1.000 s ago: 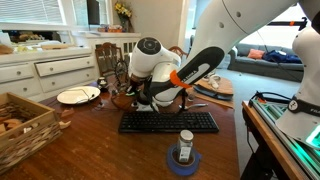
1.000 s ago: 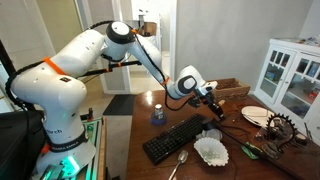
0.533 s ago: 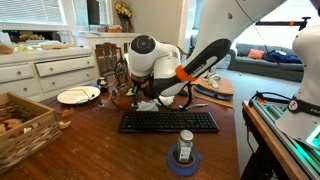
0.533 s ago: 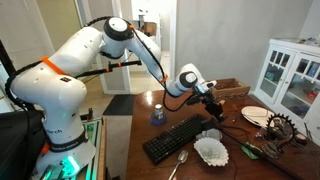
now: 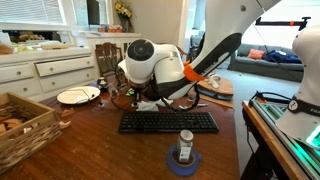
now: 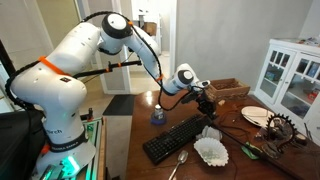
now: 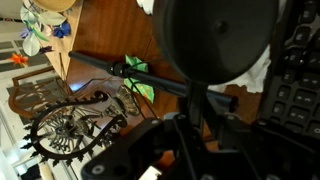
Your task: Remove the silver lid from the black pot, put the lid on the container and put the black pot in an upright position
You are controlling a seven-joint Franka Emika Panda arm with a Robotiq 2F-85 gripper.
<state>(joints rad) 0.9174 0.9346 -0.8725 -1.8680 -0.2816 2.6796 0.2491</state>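
I will let go of the black pot with my gripper, upright on the white cloth (image 5: 158,99) next to the far edge of the keyboard.
The black pot (image 7: 215,35) fills the top of the wrist view as a round dark body, and its long straight handle (image 7: 193,98) runs down into my gripper (image 7: 197,122). The jaws are shut on that handle. In an exterior view the gripper (image 6: 203,98) hangs just above the far end of the keyboard (image 6: 175,138), the pot a dark shape at its tip. In an exterior view the white wrist (image 5: 150,65) hides the gripper and the pot. The silver lid is on the small jar. I cannot tell which thing is the container.
A black keyboard (image 5: 168,122) lies mid-table. A small jar on a blue base (image 5: 184,150) stands near the front. A wicker basket (image 5: 25,125) and a white plate (image 5: 78,96) are off to one side. A white ruffled bowl (image 6: 211,150), a spoon (image 6: 178,165) and a metal gear-shaped piece (image 6: 278,128) lie near the keyboard.
The wrist has turned and shifted a little sideways with the pot still in the jaws. Nothing else on the table has moved.
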